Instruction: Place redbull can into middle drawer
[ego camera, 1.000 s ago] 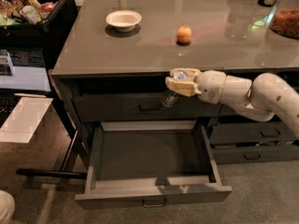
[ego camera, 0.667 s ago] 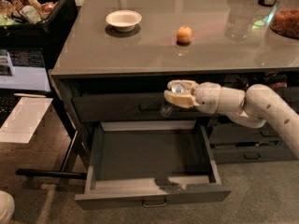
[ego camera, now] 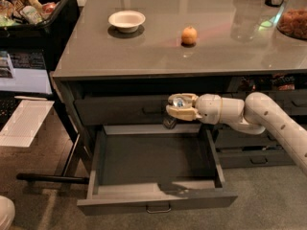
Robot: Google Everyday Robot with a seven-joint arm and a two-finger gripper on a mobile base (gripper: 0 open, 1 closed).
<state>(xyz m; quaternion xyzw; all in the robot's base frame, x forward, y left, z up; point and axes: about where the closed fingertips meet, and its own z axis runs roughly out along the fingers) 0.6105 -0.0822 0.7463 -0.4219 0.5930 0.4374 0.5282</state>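
Next, I release the redbull can, tilted above the open drawer's back edge, from my gripper on the middle drawer's bottom [ego camera: 174,163], a little toward the narrower drawers and about halfway back.
My gripper [ego camera: 181,110] is at the end of the white arm reaching in from the right. It is shut on the redbull can [ego camera: 178,101], which is held tilted, with its lower end hanging just above the back edge of the open drawer. The middle drawer [ego camera: 158,199] is pulled out wide, with a deep grey interior and nothing in it. A small silvery loop handle [ego camera: 158,208] sits at its front centre. The gripper is in front of the closed upper drawer [ego camera: 120,111], above the back of the open one.
On the grey counter [ego camera: 158,56] stand a white bowl [ego camera: 126,20] and a small orange fruit [ego camera: 189,35]. A jar of snacks [ego camera: 292,20] is at the far right. A black bin of packets [ego camera: 33,8] is at the top left. Narrower drawers [ego camera: 254,157] are at the right.
My gripper has come down and slightly left with the can, from just under the counter edge to in front of the upper drawer. The drawer has stayed open.
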